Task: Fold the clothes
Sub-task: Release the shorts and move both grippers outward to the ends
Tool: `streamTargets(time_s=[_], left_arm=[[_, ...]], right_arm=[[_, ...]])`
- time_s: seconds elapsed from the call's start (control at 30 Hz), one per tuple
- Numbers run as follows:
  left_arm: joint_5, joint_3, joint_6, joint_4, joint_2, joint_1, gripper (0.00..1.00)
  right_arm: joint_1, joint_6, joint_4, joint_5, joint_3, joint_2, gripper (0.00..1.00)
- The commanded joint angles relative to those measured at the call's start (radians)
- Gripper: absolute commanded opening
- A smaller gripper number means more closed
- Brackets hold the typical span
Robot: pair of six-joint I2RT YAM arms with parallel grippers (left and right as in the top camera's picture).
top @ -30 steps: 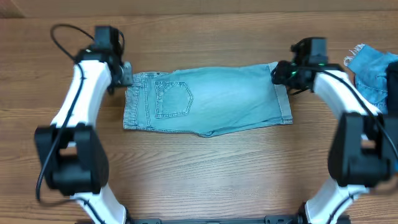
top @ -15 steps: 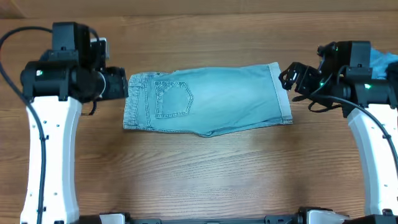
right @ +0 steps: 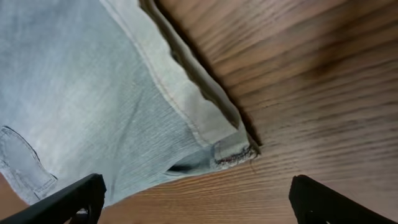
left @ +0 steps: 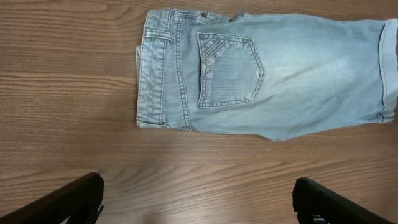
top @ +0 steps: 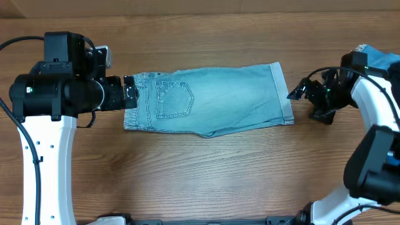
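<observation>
My right gripper should move next to the light-blue jeans' cuffed hem (top: 289,114) (right: 222,126), and it should close there, beside the frayed near-side corner of the jeans.
A pale light-blue pair of jeans (top: 212,100) lies folded flat on the wooden table, waistband and back pocket at the left, cuffed hem at the right. It fills the top of the left wrist view (left: 261,68) and the upper left of the right wrist view (right: 93,87). My left gripper (top: 129,92) is at the waistband end; its fingers (left: 199,199) are wide open and empty over bare wood. My right gripper (top: 295,94) is just right of the hem; its fingers (right: 199,199) are open and empty, near the frayed hem corner (right: 233,152).
A medium-blue denim garment (top: 378,59) with frayed white edges lies at the far right edge of the table, behind my right arm. Bare wooden table (top: 206,175) lies in front of the jeans.
Both arms pulled back and swung; the left gripper now points at the waistband from the left, the right gripper has moved right and lower beside the hem. The jeans have not moved.
</observation>
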Motion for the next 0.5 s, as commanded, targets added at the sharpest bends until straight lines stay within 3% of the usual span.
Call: streamTargets(time_s=[0.0,0.47], left_arm=[[-0.009,0.000,0.014,0.002,0.000,0.003,1.00],[-0.010,0.000,0.014,0.005,0.000,0.003,1.00]], right_arm=[[-0.010,-0.053,-0.002,-0.043,-0.003,0.028,0.99],[-0.027,-0.069,0.177,-0.142,-0.121,0.080,0.99]])
